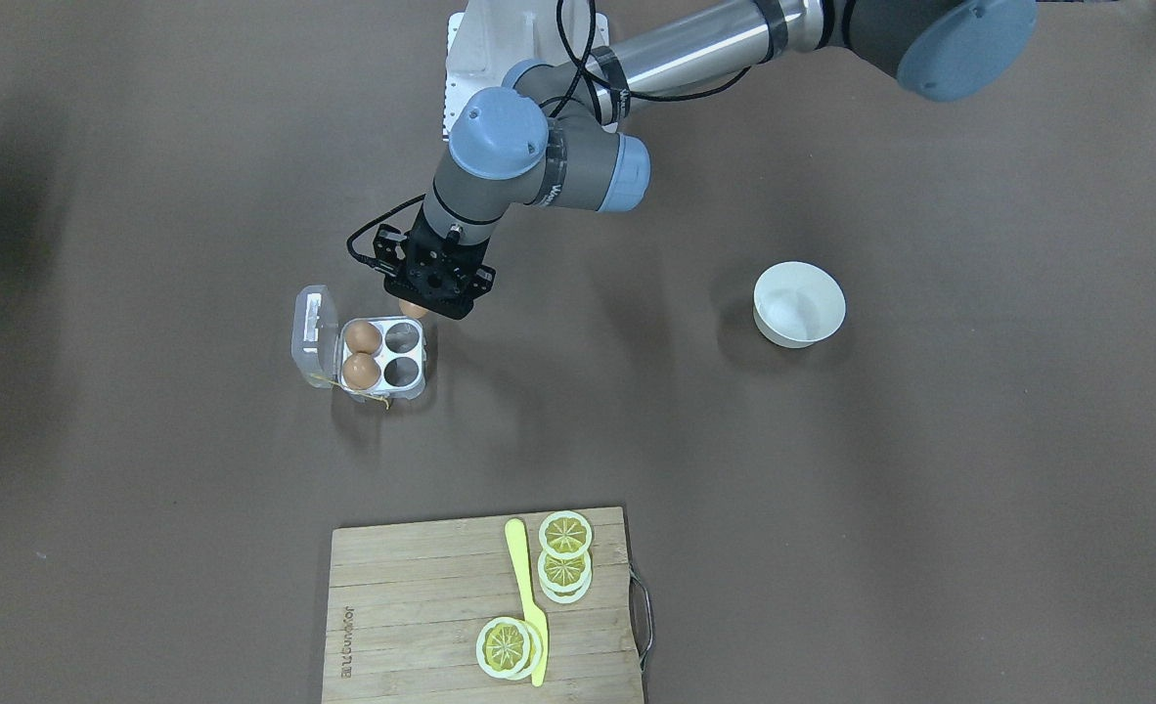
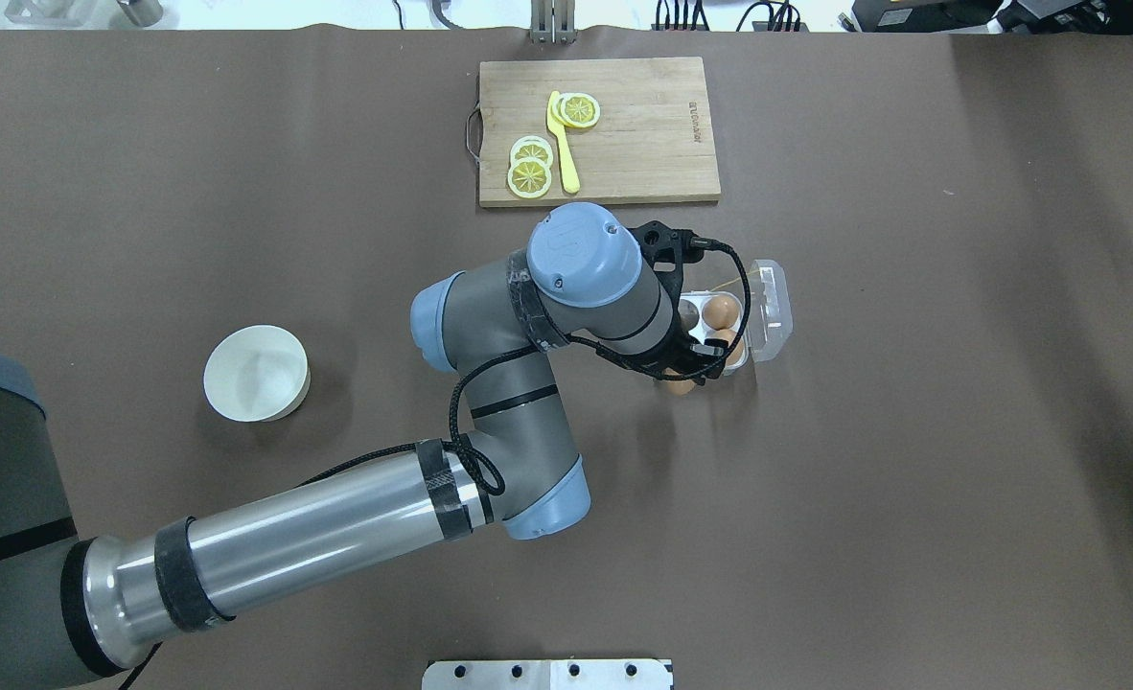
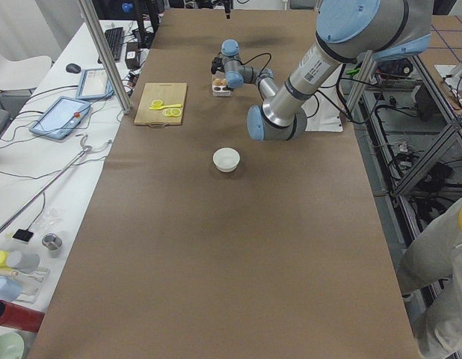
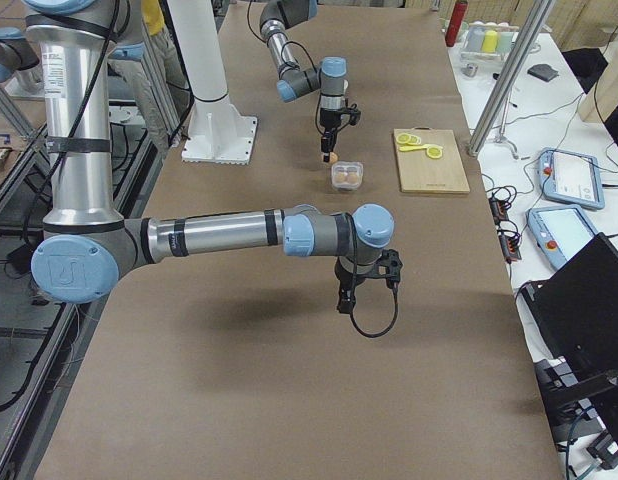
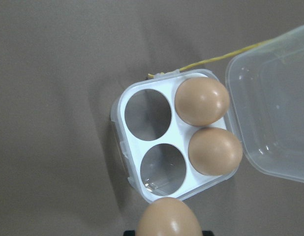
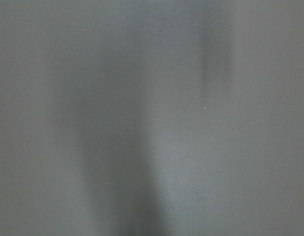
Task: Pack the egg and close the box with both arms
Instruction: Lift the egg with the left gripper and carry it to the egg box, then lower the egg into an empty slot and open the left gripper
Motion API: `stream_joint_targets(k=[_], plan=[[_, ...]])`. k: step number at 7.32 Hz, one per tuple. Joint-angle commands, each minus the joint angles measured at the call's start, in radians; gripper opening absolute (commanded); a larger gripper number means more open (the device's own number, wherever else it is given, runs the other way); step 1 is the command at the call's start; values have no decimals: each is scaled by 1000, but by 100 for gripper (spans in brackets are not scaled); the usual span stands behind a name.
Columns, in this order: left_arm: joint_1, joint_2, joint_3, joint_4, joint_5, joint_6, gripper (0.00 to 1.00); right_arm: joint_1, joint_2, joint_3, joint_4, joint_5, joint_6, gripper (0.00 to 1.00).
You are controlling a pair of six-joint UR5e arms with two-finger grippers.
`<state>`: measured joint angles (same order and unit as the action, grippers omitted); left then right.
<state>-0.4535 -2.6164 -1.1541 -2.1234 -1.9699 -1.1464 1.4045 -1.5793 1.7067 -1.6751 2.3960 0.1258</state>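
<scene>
My left gripper is going to release the brown egg in the empty cell farther from the cutting board (image 1: 401, 340) (image 5: 163, 169).
My left gripper (image 1: 422, 305) is shut on a brown egg (image 1: 413, 309) and holds it just beside the box's near edge; the egg also shows in the overhead view (image 2: 679, 386) and at the bottom of the left wrist view (image 5: 169, 219). The box (image 1: 383, 354) stands open, its clear lid (image 1: 312, 332) folded out flat. Two other brown eggs (image 5: 201, 101) (image 5: 214, 151) fill the cells on the lid side; the two cells nearer the gripper (image 5: 147, 114) (image 5: 163, 169) are empty. My right gripper (image 4: 344, 300) hangs over bare table far from the box; I cannot tell whether it is open or shut.
A white round bowl (image 1: 799, 304) stands well to the side. A wooden cutting board (image 1: 412, 606) with lemon slices (image 1: 565, 535) and a yellow knife (image 1: 529, 596) lies at the far table edge. The white stand base (image 1: 480, 59) sits behind the left arm.
</scene>
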Motion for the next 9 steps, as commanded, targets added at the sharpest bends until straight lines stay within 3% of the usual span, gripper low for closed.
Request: stream_joint_targets(k=[1,9], plan=[[16,-33,27,-1,46,-7,19,-1,-4,-1,0,0,2,100],[-11,-43,37,-10,149,-39,19,-1,-7,-22,0,2,-2,100]])
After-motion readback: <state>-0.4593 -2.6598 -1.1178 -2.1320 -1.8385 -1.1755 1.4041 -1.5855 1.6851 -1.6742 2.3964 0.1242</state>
